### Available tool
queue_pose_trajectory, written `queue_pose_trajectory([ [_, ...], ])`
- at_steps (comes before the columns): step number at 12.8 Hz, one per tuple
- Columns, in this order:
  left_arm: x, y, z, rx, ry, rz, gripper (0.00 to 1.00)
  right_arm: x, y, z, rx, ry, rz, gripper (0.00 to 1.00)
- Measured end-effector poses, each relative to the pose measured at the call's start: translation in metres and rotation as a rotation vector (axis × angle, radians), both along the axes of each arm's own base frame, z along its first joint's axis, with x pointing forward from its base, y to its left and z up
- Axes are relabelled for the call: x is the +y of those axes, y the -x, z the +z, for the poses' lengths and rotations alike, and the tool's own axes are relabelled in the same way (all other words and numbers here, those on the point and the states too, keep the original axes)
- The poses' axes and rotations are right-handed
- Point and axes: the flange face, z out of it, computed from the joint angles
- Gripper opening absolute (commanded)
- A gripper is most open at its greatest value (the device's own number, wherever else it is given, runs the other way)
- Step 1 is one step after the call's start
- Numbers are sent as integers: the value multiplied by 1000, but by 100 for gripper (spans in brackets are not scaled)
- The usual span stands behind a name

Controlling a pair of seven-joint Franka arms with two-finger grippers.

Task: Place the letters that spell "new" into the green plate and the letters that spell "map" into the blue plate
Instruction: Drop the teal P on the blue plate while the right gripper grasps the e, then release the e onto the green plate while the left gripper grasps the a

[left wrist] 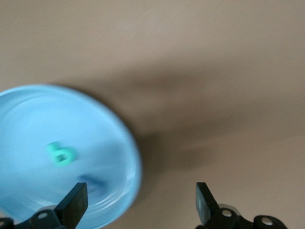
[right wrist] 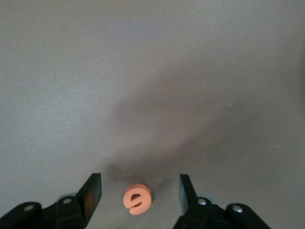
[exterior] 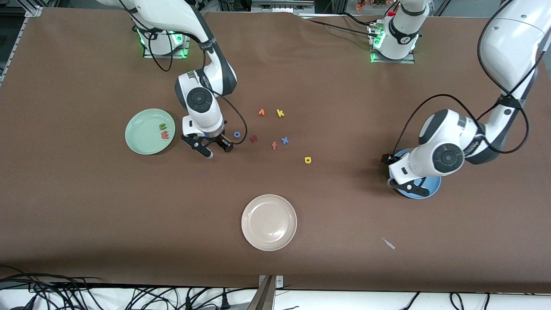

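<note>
Next, I close my left gripper on the outer sides of the yellow a in the middle [exterior: 308,160] of the table, because "map" on the blue plate still needs it.
The green plate [exterior: 140,133] holds the green n [exterior: 162,126] and the salmon w [exterior: 165,135]. My right gripper [exterior: 218,151] is down at the table beside it, open, with the orange e [right wrist: 137,198] lying between its fingers [right wrist: 93,191], untouched on either side. The right gripper [right wrist: 139,191] hides the e in the front view. My left gripper [exterior: 409,186] hovers open over the blue plate [exterior: 434,184]. In the left wrist view, the blue plate [left wrist: 28,124] holds the teal p [left wrist: 62,153] and a dark blue blur, the m [left wrist: 93,181]; the left gripper [left wrist: 140,202] holds nothing. The yellow a [exterior: 308,159] lies mid-table.
Loose letters lie beside the right gripper: blue o [exterior: 236,134], dark red letter [exterior: 254,138], orange f [exterior: 274,145], blue x [exterior: 284,140], another orange letter [exterior: 261,112], yellow k [exterior: 280,113]. A beige-white plate [exterior: 269,221] sits nearer the front camera, with a small white scrap [exterior: 388,243] toward the left arm's end.
</note>
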Motion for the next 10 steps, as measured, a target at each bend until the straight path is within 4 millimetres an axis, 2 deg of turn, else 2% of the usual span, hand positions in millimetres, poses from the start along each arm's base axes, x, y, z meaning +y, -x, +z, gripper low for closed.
queue_pose_trajectory([
  [2, -58, 9, 1, -47, -2, 88, 100, 5, 4, -7, -2, 4, 8, 70],
  [6, -163, 43, -5, -112, 43, 215, 100, 13, 10, -10, 4, 2, 22, 44],
  [8, -200, 60, -14, -116, 63, 256, 100, 15, 11, -10, 6, 2, 25, 23],
  [10, -224, 73, -28, -127, 64, 284, 100, 15, 11, -10, 5, 1, 25, 20],
])
